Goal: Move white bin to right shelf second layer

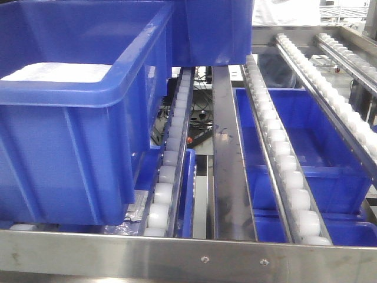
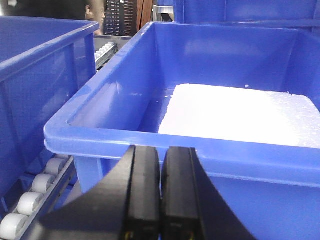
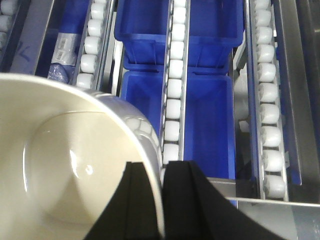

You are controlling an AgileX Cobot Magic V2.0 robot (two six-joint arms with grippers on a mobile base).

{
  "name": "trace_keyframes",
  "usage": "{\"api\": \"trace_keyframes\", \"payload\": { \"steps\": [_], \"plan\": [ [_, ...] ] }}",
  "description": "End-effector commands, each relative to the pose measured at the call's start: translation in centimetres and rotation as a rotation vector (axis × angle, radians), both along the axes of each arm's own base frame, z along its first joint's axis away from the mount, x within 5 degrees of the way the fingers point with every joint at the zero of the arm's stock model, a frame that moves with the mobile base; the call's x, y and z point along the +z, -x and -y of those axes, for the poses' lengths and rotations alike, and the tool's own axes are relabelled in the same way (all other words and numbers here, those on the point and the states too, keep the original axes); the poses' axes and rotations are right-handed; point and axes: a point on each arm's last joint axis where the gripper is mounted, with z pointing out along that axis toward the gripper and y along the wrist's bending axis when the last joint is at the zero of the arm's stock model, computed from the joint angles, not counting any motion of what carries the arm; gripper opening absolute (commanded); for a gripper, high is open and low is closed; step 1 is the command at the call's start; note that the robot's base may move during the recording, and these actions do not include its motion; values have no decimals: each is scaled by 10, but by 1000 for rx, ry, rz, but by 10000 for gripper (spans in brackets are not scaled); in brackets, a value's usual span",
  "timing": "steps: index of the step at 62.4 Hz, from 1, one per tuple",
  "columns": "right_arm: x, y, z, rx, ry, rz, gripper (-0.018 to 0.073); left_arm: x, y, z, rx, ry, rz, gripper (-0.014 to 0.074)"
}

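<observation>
The white bin, which hangs above the roller tracks now, will be set down by my right gripper on the roller tracks (image 1: 359, 216) (image 3: 122, 145) just behind the steel front rail, above the lower blue crate.
In the right wrist view the white bin (image 3: 65, 165) fills the lower left, its glossy cream inside facing the camera. My right gripper (image 3: 161, 167) is shut on its rim, one finger inside the wall and one outside. The bin hangs above the shelf layer's white roller tracks (image 3: 175, 90), close to the steel front rail (image 3: 280, 220). The front view shows that roller level (image 1: 283, 159) and its screwed front rail (image 1: 177, 256), but neither bin nor grippers. My left gripper (image 2: 161, 150) is shut on nothing, just in front of a blue crate's rim (image 2: 125, 135).
A large blue crate (image 1: 70, 147) holding white foam (image 2: 240, 112) sits on the left rollers, with another blue crate (image 1: 212, 35) behind it. More blue crates (image 1: 318, 153) lie on the level below, seen between the tracks. A flat steel strip (image 1: 227, 159) runs between two tracks.
</observation>
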Motion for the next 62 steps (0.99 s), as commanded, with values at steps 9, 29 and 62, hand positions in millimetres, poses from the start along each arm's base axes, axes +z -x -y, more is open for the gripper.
{"api": "trace_keyframes", "payload": {
  "steps": [9, 29, 62],
  "plan": [
    [17, -6, 1, -7, 8, 142, 55, -1, 1, -1, 7, 11, 70, 85],
    [22, -36, 0, -9, 30, 234, 57, -1, 1, -1, 7, 11, 70, 85],
    [-43, -143, -7, -9, 25, -68, 57, -1, 1, -1, 7, 11, 70, 85]
  ]
}}
